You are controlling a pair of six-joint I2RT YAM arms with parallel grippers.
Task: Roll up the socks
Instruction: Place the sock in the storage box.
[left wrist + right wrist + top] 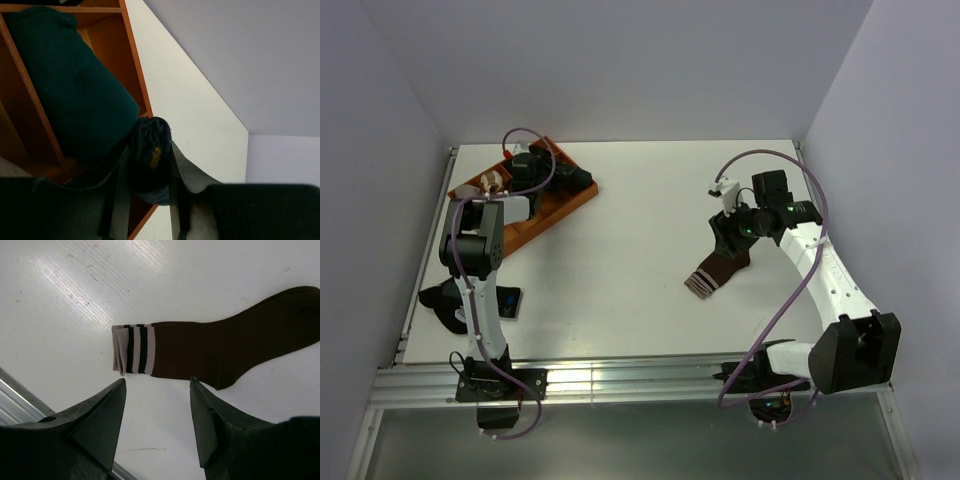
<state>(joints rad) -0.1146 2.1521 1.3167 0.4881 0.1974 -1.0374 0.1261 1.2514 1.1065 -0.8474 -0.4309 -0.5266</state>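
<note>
The robot's left gripper needs to release the small dark rolled bundle in the tray's corner compartment (576,186) (127,187) next to the teal bundle.
The brown sock (716,272) lies flat on the white table, its pale striped cuff toward the front. In the right wrist view the brown sock (225,347) stretches to the right, cuff (132,350) at the left. My right gripper (728,238) is open and empty; in its wrist view the right gripper (158,385) hovers just short of the cuff. The dark navy sock (445,300) lies at the table's left edge, partly hidden by my left arm. My left gripper (532,165) is over the orange tray; in its wrist view the left gripper (149,165) is shut on a small dark rolled bundle (150,137).
The orange divided tray (563,205) stands at the back left with small bundles in it. Its wall (135,65) and a dark teal bundle (70,95) show in the left wrist view. Grey walls enclose the table. A metal rail (620,380) runs along the front edge.
</note>
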